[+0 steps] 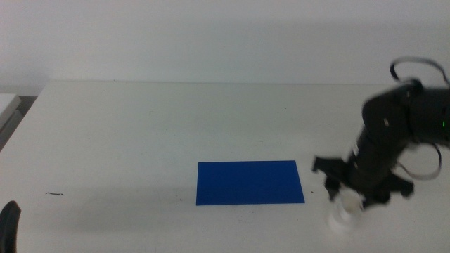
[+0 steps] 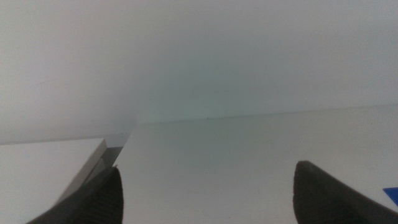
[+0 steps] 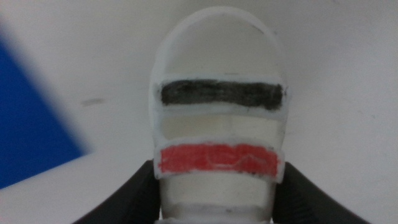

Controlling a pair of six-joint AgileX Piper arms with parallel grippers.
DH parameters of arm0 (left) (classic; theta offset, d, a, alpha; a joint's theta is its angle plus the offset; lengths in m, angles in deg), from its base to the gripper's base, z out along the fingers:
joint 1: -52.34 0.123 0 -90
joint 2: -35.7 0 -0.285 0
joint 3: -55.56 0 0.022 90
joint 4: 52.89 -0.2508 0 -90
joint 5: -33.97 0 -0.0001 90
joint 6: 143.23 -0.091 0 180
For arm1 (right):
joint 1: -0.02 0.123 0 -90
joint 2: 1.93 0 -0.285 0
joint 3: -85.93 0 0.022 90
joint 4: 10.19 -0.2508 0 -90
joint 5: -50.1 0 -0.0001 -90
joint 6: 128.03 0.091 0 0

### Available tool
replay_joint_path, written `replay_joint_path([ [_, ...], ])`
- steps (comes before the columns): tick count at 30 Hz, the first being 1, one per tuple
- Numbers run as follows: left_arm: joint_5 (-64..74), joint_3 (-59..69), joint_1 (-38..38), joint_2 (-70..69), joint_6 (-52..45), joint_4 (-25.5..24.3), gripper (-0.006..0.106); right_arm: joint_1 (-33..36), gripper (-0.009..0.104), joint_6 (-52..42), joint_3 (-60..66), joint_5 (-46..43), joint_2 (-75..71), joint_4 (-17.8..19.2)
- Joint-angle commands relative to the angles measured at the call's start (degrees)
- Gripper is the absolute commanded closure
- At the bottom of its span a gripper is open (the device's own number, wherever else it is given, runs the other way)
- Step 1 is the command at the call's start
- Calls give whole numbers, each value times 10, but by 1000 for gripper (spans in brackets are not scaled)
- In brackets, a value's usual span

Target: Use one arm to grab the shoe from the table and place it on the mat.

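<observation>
Next, my right gripper lets go of the white shoe on the middle of the deep blue mat [image 1: 249,181].
The white shoe [image 3: 217,124], with a black and a red strap, sits between my right gripper's [image 3: 217,202] jaws, which press on both its sides. In the middle view the shoe [image 1: 346,215] shows as a white lump under the right arm [image 1: 397,130], just right of the deep blue mat [image 1: 249,183] on the white table [image 1: 140,126]. I cannot tell whether the shoe touches the table. The mat's edge [image 3: 31,137] shows blurred beside the shoe. My left gripper [image 2: 205,193] is open and empty, waiting at the table's near left corner [image 1: 10,223].
A small dark squiggle [image 1: 54,193] lies on the table at the left. A second white surface [image 1: 7,105] adjoins the table's left edge, with a gap between; it also shows in the left wrist view [image 2: 43,162].
</observation>
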Motion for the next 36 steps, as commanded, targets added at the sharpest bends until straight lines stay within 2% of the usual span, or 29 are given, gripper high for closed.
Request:
replay_joint_path([
  [1,-7,0,0,3,1,2,7,23,82,-25,-47,29,-20,13],
  [9,-7,0,0,3,1,2,7,86,82,-52,-327,189,115,17],
  [14,-7,0,0,3,1,2,7,120,82,-52,-449,190,207,9],
  [17,-7,0,0,3,1,2,7,134,82,-69,-463,190,227,0],
  [19,-7,0,0,3,1,2,7,141,82,-112,-463,190,231,1],
  [22,-7,0,0,3,1,2,7,146,82,-259,-463,190,232,1],
  [25,-7,0,0,3,1,2,7,146,82,-474,-463,190,232,-7],
  [27,-7,0,0,3,1,2,7,146,82,-668,-463,190,235,-6],
  [30,-7,0,0,3,1,2,7,146,82,-825,-457,190,238,-13],
  [33,-7,0,0,3,1,2,7,145,82,-935,-445,190,238,-27],
  [36,-7,0,0,3,1,2,7,143,82,-954,-445,190,242,-29],
])
